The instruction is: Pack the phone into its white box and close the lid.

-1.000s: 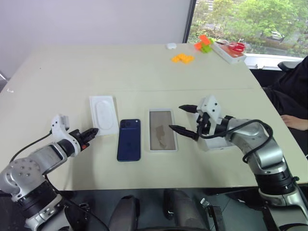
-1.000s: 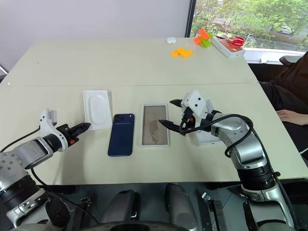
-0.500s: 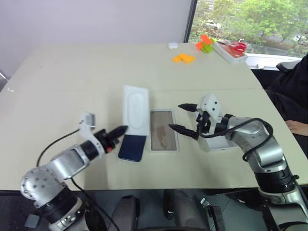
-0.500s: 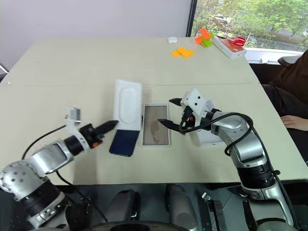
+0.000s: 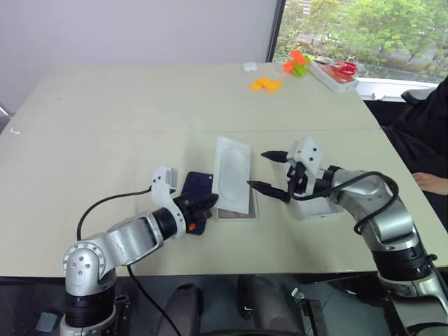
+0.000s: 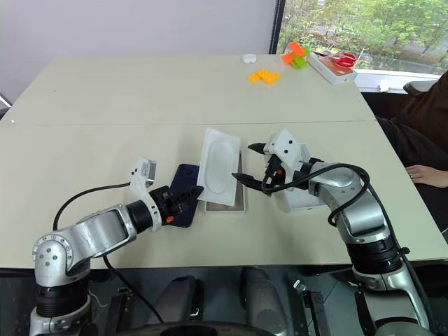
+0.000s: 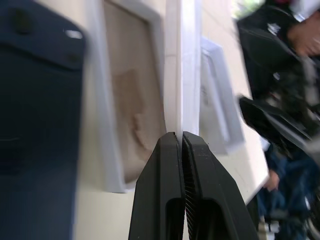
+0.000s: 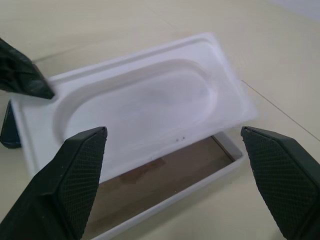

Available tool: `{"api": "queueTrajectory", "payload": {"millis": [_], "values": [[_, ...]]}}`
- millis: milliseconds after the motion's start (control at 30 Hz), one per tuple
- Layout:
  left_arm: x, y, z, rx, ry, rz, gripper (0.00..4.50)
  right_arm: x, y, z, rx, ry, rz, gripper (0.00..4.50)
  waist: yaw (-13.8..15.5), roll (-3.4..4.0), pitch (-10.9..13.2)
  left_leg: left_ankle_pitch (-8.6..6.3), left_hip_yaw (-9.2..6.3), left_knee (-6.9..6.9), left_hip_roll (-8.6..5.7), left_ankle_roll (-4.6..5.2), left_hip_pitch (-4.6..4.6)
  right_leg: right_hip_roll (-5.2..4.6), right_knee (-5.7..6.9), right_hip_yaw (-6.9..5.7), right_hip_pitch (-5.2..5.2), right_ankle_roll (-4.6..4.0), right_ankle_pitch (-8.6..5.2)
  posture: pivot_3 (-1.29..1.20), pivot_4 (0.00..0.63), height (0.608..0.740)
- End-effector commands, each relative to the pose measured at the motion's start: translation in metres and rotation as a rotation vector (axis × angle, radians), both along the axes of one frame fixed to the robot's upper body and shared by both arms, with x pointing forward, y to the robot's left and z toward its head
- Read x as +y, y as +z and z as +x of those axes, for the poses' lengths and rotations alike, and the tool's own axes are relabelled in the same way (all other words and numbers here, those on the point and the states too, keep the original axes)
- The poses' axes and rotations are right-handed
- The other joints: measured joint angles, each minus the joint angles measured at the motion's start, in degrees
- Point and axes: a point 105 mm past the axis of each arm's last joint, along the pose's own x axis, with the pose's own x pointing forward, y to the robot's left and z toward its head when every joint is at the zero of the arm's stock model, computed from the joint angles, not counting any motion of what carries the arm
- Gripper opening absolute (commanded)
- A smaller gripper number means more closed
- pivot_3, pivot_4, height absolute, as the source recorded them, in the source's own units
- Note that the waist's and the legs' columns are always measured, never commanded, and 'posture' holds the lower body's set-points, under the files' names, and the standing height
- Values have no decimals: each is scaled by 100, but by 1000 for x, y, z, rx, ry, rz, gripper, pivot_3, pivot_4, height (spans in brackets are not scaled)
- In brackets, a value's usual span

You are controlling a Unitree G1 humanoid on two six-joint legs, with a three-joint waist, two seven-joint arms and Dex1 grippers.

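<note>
Next, my left gripper lets go of the white tray over the tan bottom of the white box [image 5: 236,187] [image 7: 134,95] beside the phone.
My left gripper [image 5: 204,204] is shut on the near edge of a white tray with an oval recess [image 5: 232,171] and holds it tilted above the white box [image 5: 238,213]. The box's tan floor [image 7: 131,100] shows under the tray. Just left of the box lies the dark blue phone [image 5: 197,186] flat on the table, its middle partly hidden by my left hand. My right gripper [image 5: 257,169] stands open beside the tray's right edge with nothing between its fingers. Under the right forearm the white lid [image 5: 318,210] rests on the table.
At the table's far right lie orange blocks [image 5: 266,85], an orange and green block [image 5: 297,63], a box with red scissors [image 5: 337,73] and a small white object [image 5: 250,66]. A person [image 5: 423,133] sits at the right edge.
The left gripper has carried the oval-recess tray to the right, from the table left of the phone, over the phone, to above the white box. The right gripper has stayed put.
</note>
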Motion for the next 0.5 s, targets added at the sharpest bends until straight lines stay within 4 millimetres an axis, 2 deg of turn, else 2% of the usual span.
{"api": "queueTrajectory", "payload": {"millis": [33,300,500], "values": [[-5,7,0,25,10,-21,34,0,12,-2,-54,11,-4,4500,1,0,0,0,0,0,-1,0,-1,0,-1,0,0,-1,0,0,150,740],[-16,2,0,67,-8,3,34,-4,15,0,-56,7,-15,4500,-8,0,0,1,2,0,-8,0,1,8,0,-1,1,-2,-1,0,150,740],[-20,-2,2,100,2,6,34,-17,12,-6,-27,25,-65,4500,-2,0,0,1,3,0,-8,0,0,9,-2,-2,1,-2,-2,0,150,740]]}}
